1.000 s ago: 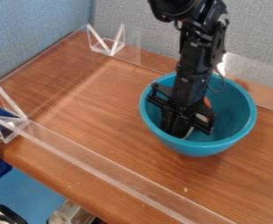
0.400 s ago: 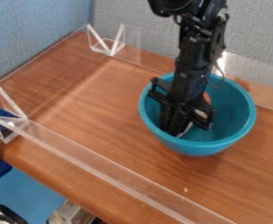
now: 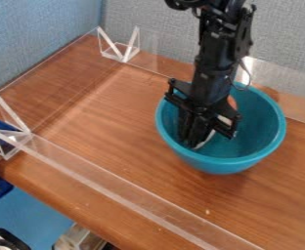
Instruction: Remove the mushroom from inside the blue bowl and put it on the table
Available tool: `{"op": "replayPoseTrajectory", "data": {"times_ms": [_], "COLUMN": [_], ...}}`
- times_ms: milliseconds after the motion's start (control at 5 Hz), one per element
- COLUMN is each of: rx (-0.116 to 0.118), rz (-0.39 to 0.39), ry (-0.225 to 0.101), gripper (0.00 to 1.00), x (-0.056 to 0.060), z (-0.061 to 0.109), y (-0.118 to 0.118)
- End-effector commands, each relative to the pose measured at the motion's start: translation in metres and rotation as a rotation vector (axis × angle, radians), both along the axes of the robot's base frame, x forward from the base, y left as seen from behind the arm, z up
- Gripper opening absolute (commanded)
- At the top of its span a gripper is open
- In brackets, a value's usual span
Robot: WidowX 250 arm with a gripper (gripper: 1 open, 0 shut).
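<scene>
Next, my gripper lets go of the mushroom on the table (image 3: pixel 82 133) between the blue bowl and the near corner bracket.
The blue bowl (image 3: pixel 253 146) stands on the table (image 3: pixel 103 112) at the right. My black gripper (image 3: pixel 201 134) reaches straight down into the bowl's left half, its fingertips a little above the bowl's floor. The fingers are shut, and a small pale piece of the mushroom (image 3: pixel 202 136) shows between them. Most of the mushroom is hidden by the fingers.
A low clear acrylic wall (image 3: pixel 109 186) runs along the table's front edge, and another along the back. Clear corner brackets stand at the far back (image 3: pixel 117 44) and at the left (image 3: pixel 12 137). A blue-grey partition (image 3: pixel 38 29) closes off the left side.
The gripper has risen slightly inside the bowl and shifted a little up and left, still shut. The bowl has not moved.
</scene>
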State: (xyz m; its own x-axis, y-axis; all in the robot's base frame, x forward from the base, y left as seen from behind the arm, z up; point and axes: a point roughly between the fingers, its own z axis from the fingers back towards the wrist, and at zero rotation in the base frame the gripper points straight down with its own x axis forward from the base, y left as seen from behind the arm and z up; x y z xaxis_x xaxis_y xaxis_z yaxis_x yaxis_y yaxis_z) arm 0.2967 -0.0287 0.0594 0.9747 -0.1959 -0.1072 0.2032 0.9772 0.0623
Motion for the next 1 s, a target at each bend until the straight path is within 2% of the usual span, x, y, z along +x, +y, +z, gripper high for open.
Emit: {"op": "replayPoseTrajectory", "data": {"times_ms": [0,200,400,600,800], "rx": [-0.008,-0.008,-0.006,-0.002,0.012], "rz": [0.003,0.008,0.029,0.079,0.17], "ry": [-0.092,-0.124,-0.187,-0.254,-0.284], "gripper": [0.0,0.0,0.0,0.0,0.0], "x": [0.005,0.004,0.002,-0.005,-0.013], "z": [0.03,0.045,0.074,0.111,0.126], "y": [0.005,0.007,0.014,0.035,0.073]}}
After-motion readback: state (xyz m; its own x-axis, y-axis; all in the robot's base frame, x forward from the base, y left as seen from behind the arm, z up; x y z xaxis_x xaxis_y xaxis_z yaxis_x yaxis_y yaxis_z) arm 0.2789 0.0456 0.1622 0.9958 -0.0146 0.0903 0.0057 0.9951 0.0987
